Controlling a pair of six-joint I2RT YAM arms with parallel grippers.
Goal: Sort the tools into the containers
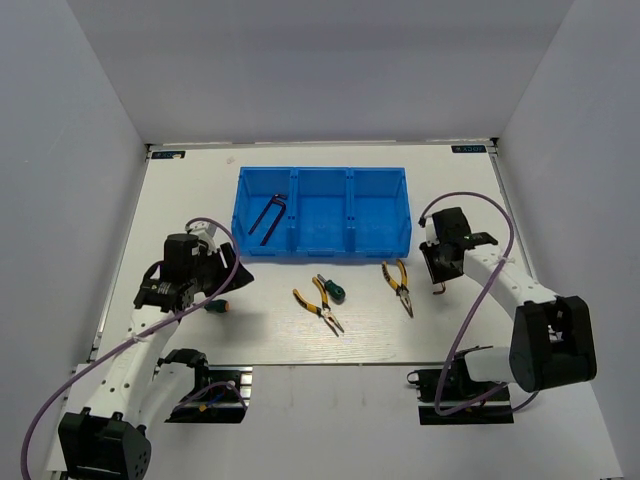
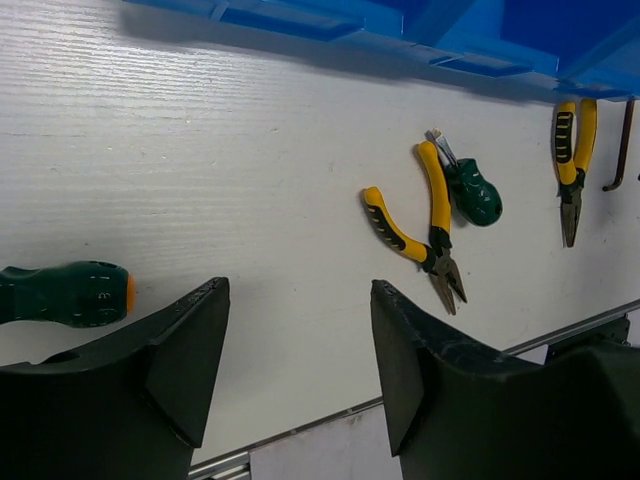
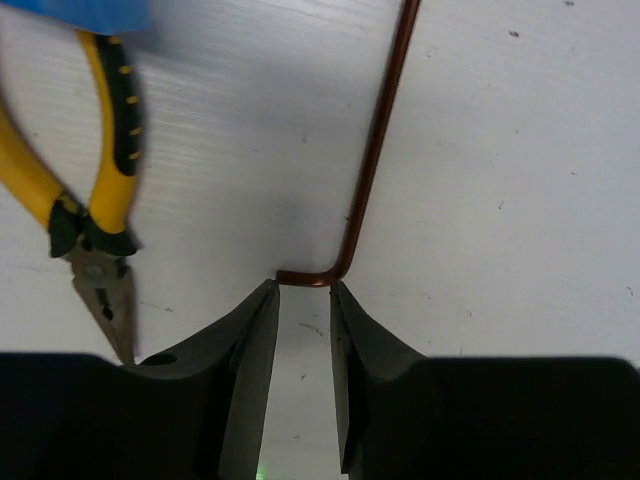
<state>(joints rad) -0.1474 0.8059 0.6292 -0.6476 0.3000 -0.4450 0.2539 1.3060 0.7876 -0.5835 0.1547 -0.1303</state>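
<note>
I should next close my left gripper on the handle [image 1: 220, 306] [image 2: 98, 293] of the orange-tipped green screwdriver, close to the orange end of the screwdriver.
The blue three-compartment bin [image 1: 324, 250] stands at the back, with two dark hex keys [image 1: 268, 218] in its left compartment. My right gripper [image 3: 302, 285] is open, its tips at either end of the short leg of a third, brownish hex key [image 3: 372, 160] lying on the table. My left gripper [image 2: 300, 287] is open and holds nothing. An orange-tipped green screwdriver [image 2: 70, 293] lies just left of it. Between the arms lie yellow-handled pliers [image 1: 318, 308], a green screwdriver [image 1: 334, 291] and a second pair of pliers [image 1: 398, 285].
The bin's middle and right compartments show nothing inside. The table's front edge [image 2: 300, 440] runs just below my left gripper. Purple cables [image 1: 480, 290] loop beside both arms. White walls close in the table on three sides.
</note>
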